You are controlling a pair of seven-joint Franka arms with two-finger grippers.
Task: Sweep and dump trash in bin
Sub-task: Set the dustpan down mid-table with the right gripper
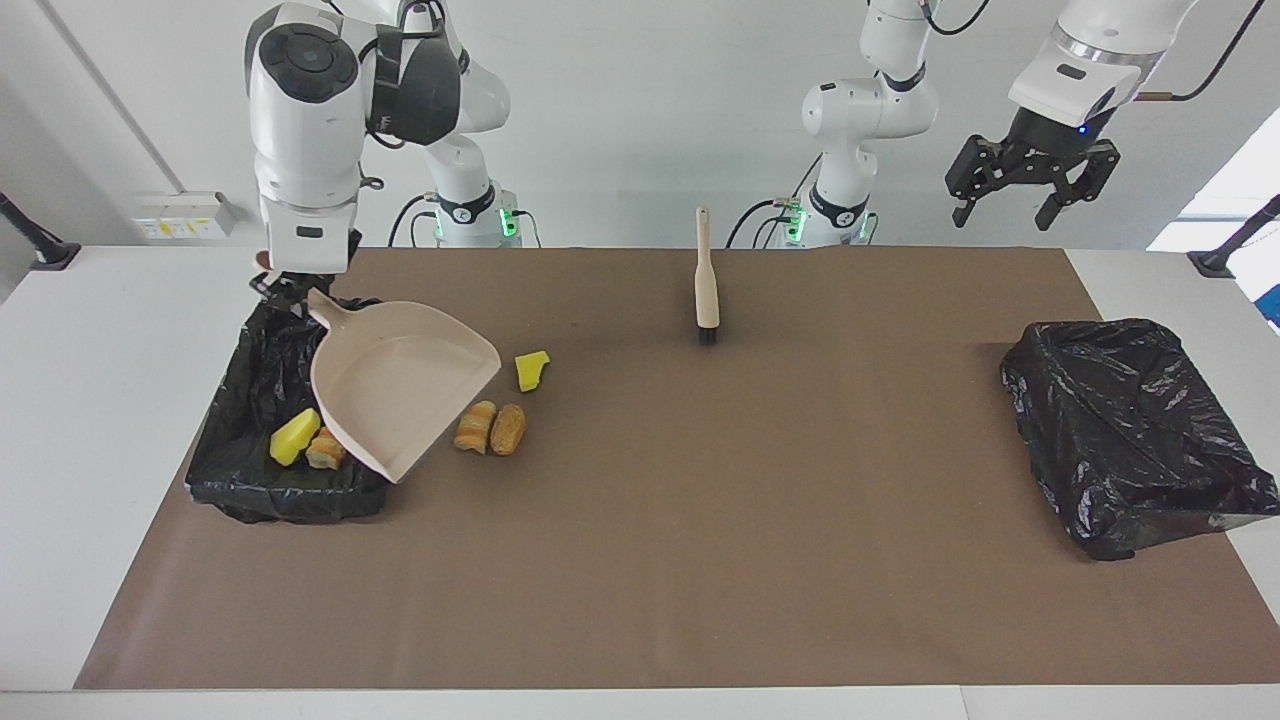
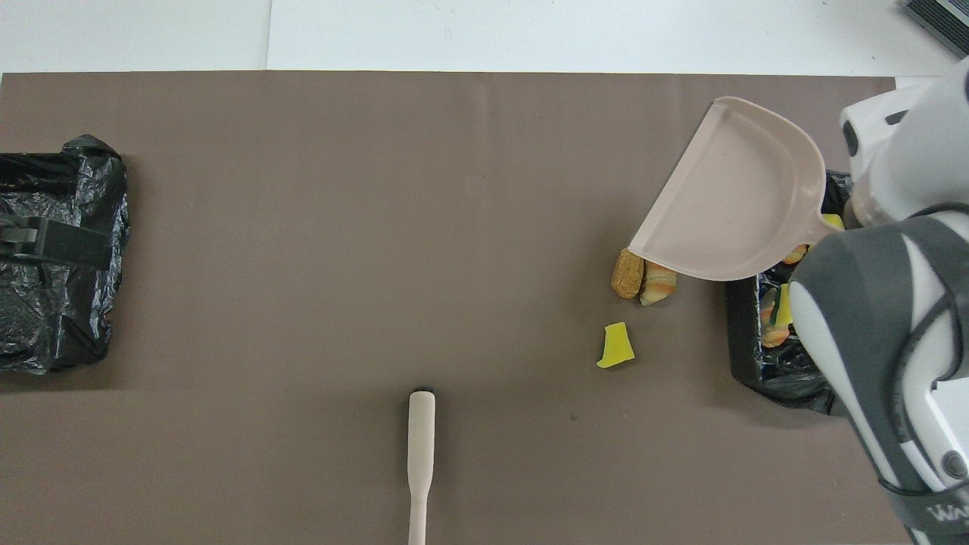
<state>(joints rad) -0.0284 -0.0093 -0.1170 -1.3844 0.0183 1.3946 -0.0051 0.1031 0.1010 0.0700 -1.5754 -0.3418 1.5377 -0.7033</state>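
Note:
The beige dustpan will go down from my right gripper onto the open brown mat (image 2: pixel 415 207), at a spot well beyond the beige brush.
My right gripper (image 1: pixel 285 290) is shut on the handle of the beige dustpan (image 1: pixel 400 385), which hangs empty over the inner rim of the black-lined bin (image 1: pixel 250 480) and the mat beside it. In the bin lie two yellow sponge pieces (image 1: pixel 293 438) and two bread-like lumps (image 1: pixel 325 450). On the mat beside the bin rest two crusty lumps (image 1: pixel 476 427) (image 1: pixel 508 429) and a yellow sponge scrap (image 1: pixel 531 370). The overhead view shows the dustpan (image 2: pixel 730 200) covering part of the lumps (image 2: pixel 627 274), with the scrap (image 2: pixel 617 346) clear of it. My left gripper (image 1: pixel 1030 195) waits open, high up.
The beige brush (image 1: pixel 706 280) lies on the brown mat near the robots, at mid-table, also seen as the brush (image 2: pixel 421 454). A second black-lined bin (image 1: pixel 1130 430) sits at the left arm's end, under the left gripper.

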